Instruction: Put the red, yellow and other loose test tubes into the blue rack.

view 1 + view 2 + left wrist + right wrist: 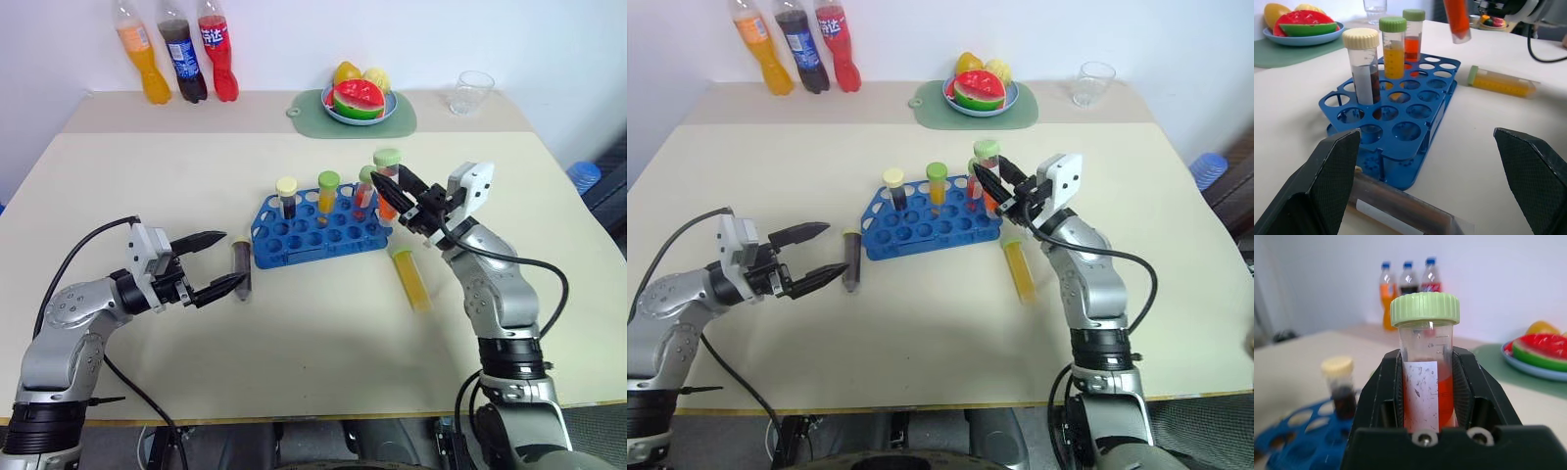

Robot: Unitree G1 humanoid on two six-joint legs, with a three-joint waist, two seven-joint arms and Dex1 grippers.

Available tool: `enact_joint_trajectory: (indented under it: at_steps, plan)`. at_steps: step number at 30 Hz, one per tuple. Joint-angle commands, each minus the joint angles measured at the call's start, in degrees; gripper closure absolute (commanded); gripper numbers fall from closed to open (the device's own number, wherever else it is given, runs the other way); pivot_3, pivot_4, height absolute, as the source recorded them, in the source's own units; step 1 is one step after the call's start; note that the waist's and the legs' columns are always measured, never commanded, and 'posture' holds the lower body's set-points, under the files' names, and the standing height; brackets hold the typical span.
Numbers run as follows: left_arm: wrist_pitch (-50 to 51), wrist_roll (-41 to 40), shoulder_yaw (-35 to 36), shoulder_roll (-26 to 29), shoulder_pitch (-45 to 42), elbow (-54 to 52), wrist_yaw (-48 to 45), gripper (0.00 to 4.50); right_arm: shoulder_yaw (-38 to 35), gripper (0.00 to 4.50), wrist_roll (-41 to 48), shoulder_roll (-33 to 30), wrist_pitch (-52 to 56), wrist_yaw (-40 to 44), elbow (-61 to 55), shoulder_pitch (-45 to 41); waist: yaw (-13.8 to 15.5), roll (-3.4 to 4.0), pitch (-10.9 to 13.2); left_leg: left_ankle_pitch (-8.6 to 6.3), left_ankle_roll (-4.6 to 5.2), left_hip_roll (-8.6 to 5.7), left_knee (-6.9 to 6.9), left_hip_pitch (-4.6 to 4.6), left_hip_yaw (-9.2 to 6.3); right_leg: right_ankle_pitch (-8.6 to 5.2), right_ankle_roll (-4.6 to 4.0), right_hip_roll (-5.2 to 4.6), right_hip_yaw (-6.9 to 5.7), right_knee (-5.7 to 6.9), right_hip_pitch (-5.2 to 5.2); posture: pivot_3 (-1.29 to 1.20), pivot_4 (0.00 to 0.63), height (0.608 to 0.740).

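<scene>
My right gripper is to release the red test tube in the blue rack's front corner hole (373, 230) that is nearest the yellow test tube.
The blue rack (318, 235) stands mid-table with three capped tubes upright in its back holes. Just right of them, above the rack's right end, my right gripper (390, 186) is shut on a green-capped test tube of red-orange liquid (1427, 382), held nearly upright. A yellow test tube (411, 279) lies on the table right of the rack. Left of the rack lies a dark test tube (241, 264). My left gripper (233, 258) stands open at it, and the tube rests on the table between the fingertips (1332, 176), ungripped.
Three soda bottles (176, 59) stand at the back left. A plate of toy fruit (358, 103) on a green mat and a clear glass (473, 91) sit at the back. Bare tabletop lies in front of the rack.
</scene>
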Motion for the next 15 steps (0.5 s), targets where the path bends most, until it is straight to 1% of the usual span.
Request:
enact_joint_trajectory:
  at_steps: [1,8,15]
  plan:
    - [-0.97,0.15,1.34,-0.03,0.63,-1.45,0.69,0.00,0.81,3.54,-0.85,2.84,-6.25,-0.49,2.14,-0.93,0.00,0.01,0.01,0.00,0.00,0.00,0.00,0.00,0.00,0.00,0.00,0.00,0.00,0.01,-0.01,0.00,0.150,0.740]
    - [-1.13,-0.10,2.27,0.33,1.26,-1.68,1.30,0.00,2.31,3.54,-2.65,6.01,-13.44,0.00,9.09,0.27,0.01,0.01,0.01,0.05,-0.09,0.03,0.00,0.00,0.00,0.00,0.00,-0.04,0.00,0.08,-0.02,0.00,0.150,0.740]
    - [-1.08,-0.42,3.47,0.97,1.93,-1.90,1.03,0.00,2.40,3.54,-3.92,5.99,-18.98,0.86,15.59,0.97,-0.01,0.02,0.00,0.05,-0.09,0.05,0.00,0.02,0.00,0.00,0.00,-0.03,0.00,0.10,-0.03,0.00,0.150,0.740]
